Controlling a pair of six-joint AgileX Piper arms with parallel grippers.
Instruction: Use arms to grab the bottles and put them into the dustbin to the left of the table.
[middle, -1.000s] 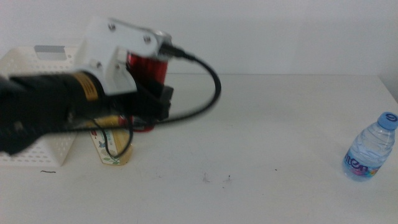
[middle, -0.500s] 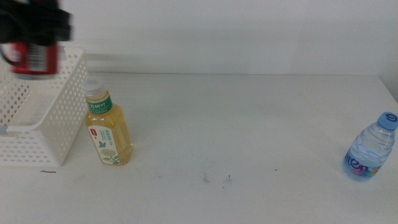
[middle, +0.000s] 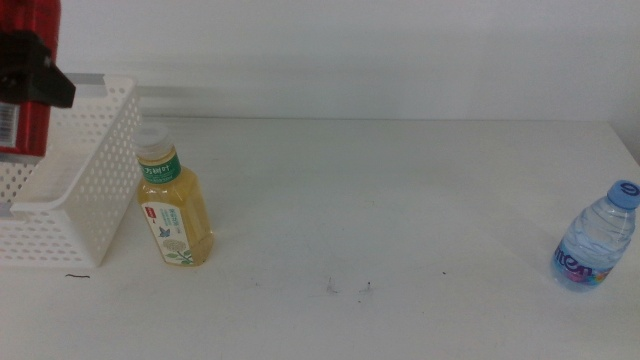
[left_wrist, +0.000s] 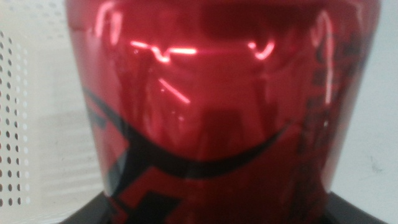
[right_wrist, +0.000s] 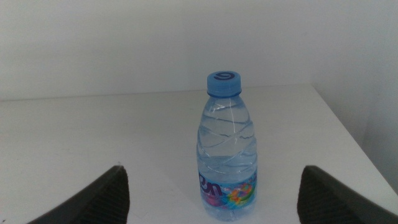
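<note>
The red can, now held above the dustbin, will be let go by my left gripper inside the white dustbin, along the dustbin's side (middle: 84, 174) that is nearest the yellow tea bottle.
My left gripper (middle: 32, 84) is shut on the red can (middle: 28, 30) at the far left of the middle view, held above the white perforated basket (middle: 85, 190). The can (left_wrist: 217, 93) fills the left wrist view, with the basket wall (left_wrist: 15, 124) behind it. A yellow tea bottle (middle: 175, 212) with a white cap stands upright a little to the right of the basket. The small clear water bottle (middle: 597, 240) with a blue cap stands at the table's right edge. In the right wrist view my right gripper (right_wrist: 214, 180) is open, short of this bottle (right_wrist: 227, 143), its jaws wide on either side.
The white table (middle: 400, 200) stretches between the tea bottle and the water bottle, with a few dark specks (middle: 345, 288) near the front. A white wall runs behind it. The table's right edge (right_wrist: 348, 137) lies close beside the water bottle.
The left arm lifted the red can from beside the tea bottle and carried it left, over the basket. The tea bottle is now uncovered. The water bottle has stayed put.
</note>
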